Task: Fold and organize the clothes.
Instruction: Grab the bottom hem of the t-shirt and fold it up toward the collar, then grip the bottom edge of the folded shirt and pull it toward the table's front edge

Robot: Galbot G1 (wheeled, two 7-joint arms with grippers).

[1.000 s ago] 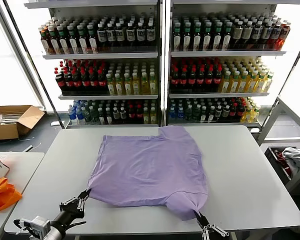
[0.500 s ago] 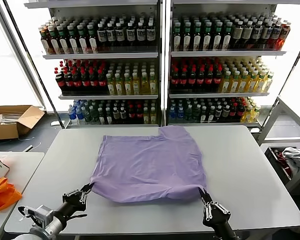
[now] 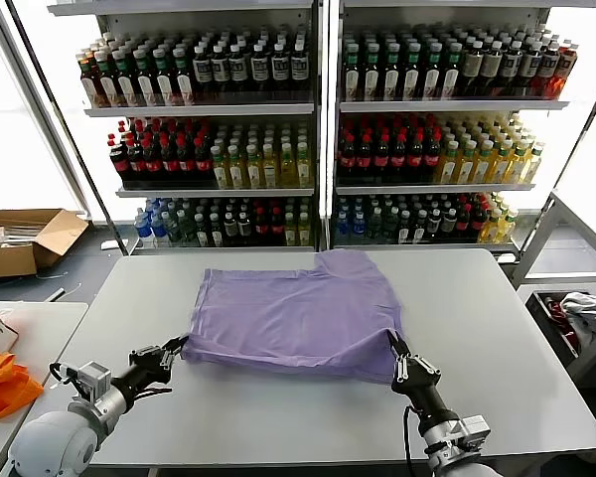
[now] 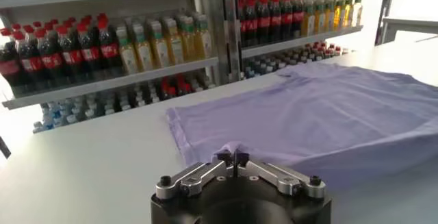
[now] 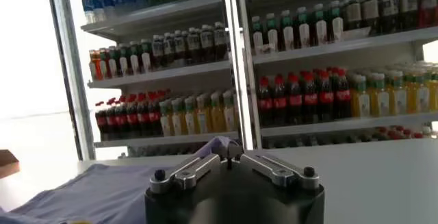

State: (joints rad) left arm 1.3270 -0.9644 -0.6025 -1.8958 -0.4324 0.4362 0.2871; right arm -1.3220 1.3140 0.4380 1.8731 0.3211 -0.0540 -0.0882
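Observation:
My left gripper and my right gripper are at the lavender T-shirt, which reaches the table's far edge, so they should lower the fabric, take the near corners (image 3: 196,355) and pull it closer.
The lavender T-shirt (image 3: 293,313) lies on the grey table (image 3: 497,328), its near half lifted and carried over the far half. My left gripper (image 3: 177,346) is shut on the shirt's near left corner, and in the left wrist view a pinch of fabric sits between the closed fingertips of that gripper (image 4: 233,155), with the shirt (image 4: 328,116) spreading beyond. My right gripper (image 3: 392,343) is shut on the near right corner. The right wrist view shows a fold of the shirt (image 5: 209,146) pinched at the right gripper (image 5: 229,148). No printed graphic shows.
Shelves of bottled drinks (image 3: 318,129) stand behind the table. A cardboard box (image 3: 25,238) lies on the floor at the left. Orange fabric (image 3: 2,383) rests on a side table at the near left. A bin with white-grey cloth (image 3: 581,313) stands at the right.
Both grippers have moved away from me across the table, carrying the shirt's near edge up and over toward the far edge. The visible shirt area has shrunk front to back.

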